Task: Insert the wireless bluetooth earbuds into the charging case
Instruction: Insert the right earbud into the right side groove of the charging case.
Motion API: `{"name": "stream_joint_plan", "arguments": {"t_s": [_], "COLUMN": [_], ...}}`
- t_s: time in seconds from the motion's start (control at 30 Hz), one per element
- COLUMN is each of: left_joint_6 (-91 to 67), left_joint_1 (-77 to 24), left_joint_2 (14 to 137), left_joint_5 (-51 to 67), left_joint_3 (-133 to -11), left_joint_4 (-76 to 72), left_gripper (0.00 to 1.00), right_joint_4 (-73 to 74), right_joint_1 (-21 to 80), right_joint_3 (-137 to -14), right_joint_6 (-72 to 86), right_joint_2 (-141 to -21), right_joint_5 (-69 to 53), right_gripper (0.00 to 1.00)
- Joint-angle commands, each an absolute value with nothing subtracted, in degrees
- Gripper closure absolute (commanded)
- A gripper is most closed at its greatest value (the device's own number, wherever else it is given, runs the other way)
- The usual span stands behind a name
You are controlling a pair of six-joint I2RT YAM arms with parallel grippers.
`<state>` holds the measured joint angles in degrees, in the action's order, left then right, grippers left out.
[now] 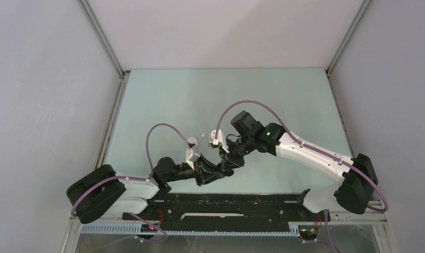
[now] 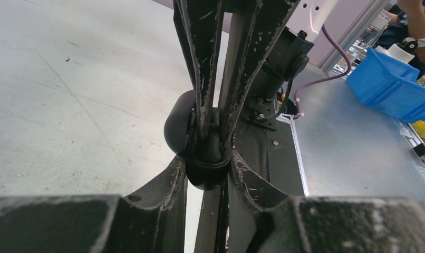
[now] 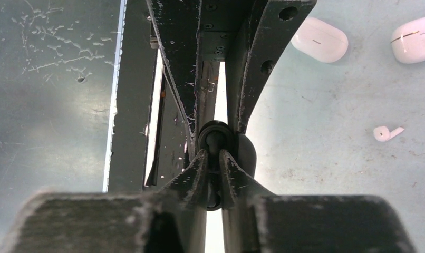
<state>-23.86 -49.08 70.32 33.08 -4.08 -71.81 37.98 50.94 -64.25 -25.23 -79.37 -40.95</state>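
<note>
Next, my left gripper lets go of the black charging case on the middle of the table (image 1: pixel 238 146), once my right gripper has moved away to the right.
My left gripper (image 2: pixel 209 158) is shut on a black charging case (image 2: pixel 206 176) and holds it above the table; its open lid (image 2: pixel 174 129) sticks out to the left. My right gripper (image 3: pixel 213 155) meets it from the opposite side. Its fingers are nearly together on a small dark piece that looks like a black earbud (image 3: pixel 214 139), set at the mouth of the case (image 3: pixel 247 153). In the top view both grippers (image 1: pixel 224 166) touch near the table's front middle. A white earbud (image 3: pixel 387 133) lies loose on the table.
Two white oval cases (image 3: pixel 319 39) (image 3: pixel 415 45) lie on the table beyond the white earbud. The black base rail (image 1: pixel 226 205) runs along the near edge. A blue bin (image 2: pixel 389 84) stands off the table in the left wrist view.
</note>
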Motion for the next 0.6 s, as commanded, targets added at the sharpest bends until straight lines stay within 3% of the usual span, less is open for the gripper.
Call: {"name": "stream_joint_plan", "arguments": {"t_s": [0.0, 0.37, 0.43, 0.5, 0.57], "left_joint_6": [-22.5, -22.7, -22.9, -22.9, -22.9], "left_joint_1": [-49.4, -49.4, -49.4, -49.4, -49.4], "left_joint_2": [69.2, 70.2, 70.6, 70.8, 70.8], "left_joint_5": [32.5, 32.5, 32.8, 33.0, 33.1], "left_joint_3": [-3.7, -4.2, -4.4, -4.5, -4.5], "left_joint_4": [-74.9, -74.9, -74.9, -74.9, -74.8], "left_gripper": [0.99, 0.99, 0.99, 0.99, 0.99], "right_joint_4": [37.1, 43.2, 43.1, 41.8, 39.9], "right_joint_1": [51.3, 46.6, 43.2, 41.4, 41.5], "right_joint_3": [-66.4, -67.9, -67.1, -64.8, -62.3], "right_joint_6": [-24.7, -28.1, -28.3, -27.9, -27.4], "right_joint_2": [-80.0, -69.9, -69.1, -69.7, -71.1], "right_joint_5": [-40.5, -43.7, -45.9, -47.1, -45.8], "right_gripper": [0.81, 0.58, 0.45, 0.05, 0.00]}}
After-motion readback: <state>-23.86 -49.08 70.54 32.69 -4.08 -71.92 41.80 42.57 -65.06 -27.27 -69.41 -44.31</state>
